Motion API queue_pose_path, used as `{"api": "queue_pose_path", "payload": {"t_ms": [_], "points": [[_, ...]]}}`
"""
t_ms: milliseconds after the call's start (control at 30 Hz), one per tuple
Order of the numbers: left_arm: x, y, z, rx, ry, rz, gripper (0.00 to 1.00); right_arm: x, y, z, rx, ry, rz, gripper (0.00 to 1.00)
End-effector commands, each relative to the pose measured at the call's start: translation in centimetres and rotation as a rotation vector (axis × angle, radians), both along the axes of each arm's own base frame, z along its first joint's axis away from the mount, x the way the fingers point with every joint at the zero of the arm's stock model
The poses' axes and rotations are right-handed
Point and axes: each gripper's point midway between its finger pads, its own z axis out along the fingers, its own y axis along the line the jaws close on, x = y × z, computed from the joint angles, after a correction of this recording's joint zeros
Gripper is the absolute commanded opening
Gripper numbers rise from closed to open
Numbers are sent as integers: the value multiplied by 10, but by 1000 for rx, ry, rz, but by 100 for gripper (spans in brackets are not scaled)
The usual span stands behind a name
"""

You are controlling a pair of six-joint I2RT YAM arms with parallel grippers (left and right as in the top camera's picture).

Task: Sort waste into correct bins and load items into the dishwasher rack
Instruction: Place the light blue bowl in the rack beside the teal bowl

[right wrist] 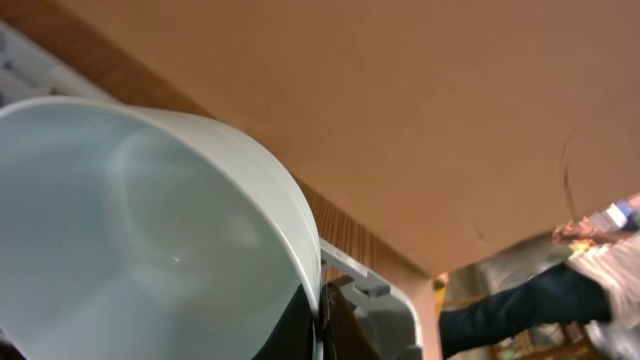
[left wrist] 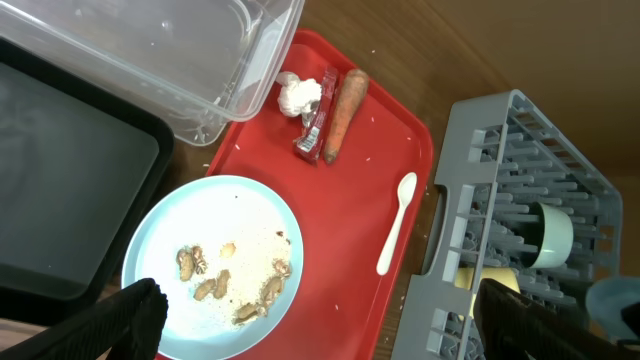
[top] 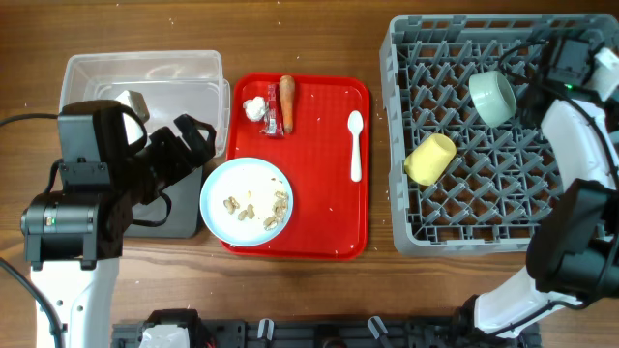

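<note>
Next, my right gripper lets go of the light blue bowl in the grey rack (top: pixel 548 117) beside the mint green bowl.
A pale blue plate (top: pixel 217 189) with beige food scraps (top: pixel 253 206) sits on the red serving tray (top: pixel 329 217). A crumpled tissue (top: pixel 255 108), a red wrapper (top: pixel 273 121), a carrot piece (top: pixel 287 101) and a white spoon (top: pixel 355 145) lie on that tray. The grey rack (top: pixel 399 193) holds a mint green bowl (top: pixel 493 97) and a yellow cup (top: pixel 430 159). My left gripper (left wrist: pixel 325 335) is open and empty above the clear tub's near right corner. My right gripper (right wrist: pixel 320 320) is shut on the rim of the light blue bowl (right wrist: pixel 150 230) over the rack's far right corner.
A clear tub (top: pixel 145 72) stands at the far left, and a black tray (top: pixel 179 222) lies in front of it under my left arm. The red tray lies between these bins and the rack. Bare wooden table shows around them.
</note>
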Motion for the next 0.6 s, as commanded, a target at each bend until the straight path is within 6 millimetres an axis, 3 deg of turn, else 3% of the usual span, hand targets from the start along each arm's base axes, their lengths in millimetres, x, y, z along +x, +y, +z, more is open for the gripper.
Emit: {"api": "queue_pose_path", "payload": {"t_ms": [0, 100, 133, 200, 267, 400, 467, 567], "points": [[2, 0, 4, -12, -9, 8, 100, 30, 38, -7, 14, 65, 136, 4], [1, 0, 3, -12, -5, 8, 100, 53, 79, -10, 23, 66, 248, 5], [0, 0, 2, -12, 1, 8, 100, 56, 85, -10, 22, 67, 264, 9], [-4, 0, -1, -12, 22, 8, 100, 57, 89, -8, 8, 84, 273, 4], [-5, 0, -2, -12, 29, 8, 100, 48, 72, 15, -104, 91, 187, 4], [-5, 0, -2, -12, 28, 8, 100, 36, 27, 29, -133, 113, 99, 4], [-3, 0, -1, -12, 21, 8, 100, 32, 13, 25, -105, 108, 90, 4], [-2, 0, 0, -12, 15, 8, 100, 40, 10, 9, -49, 138, 145, 4]]}}
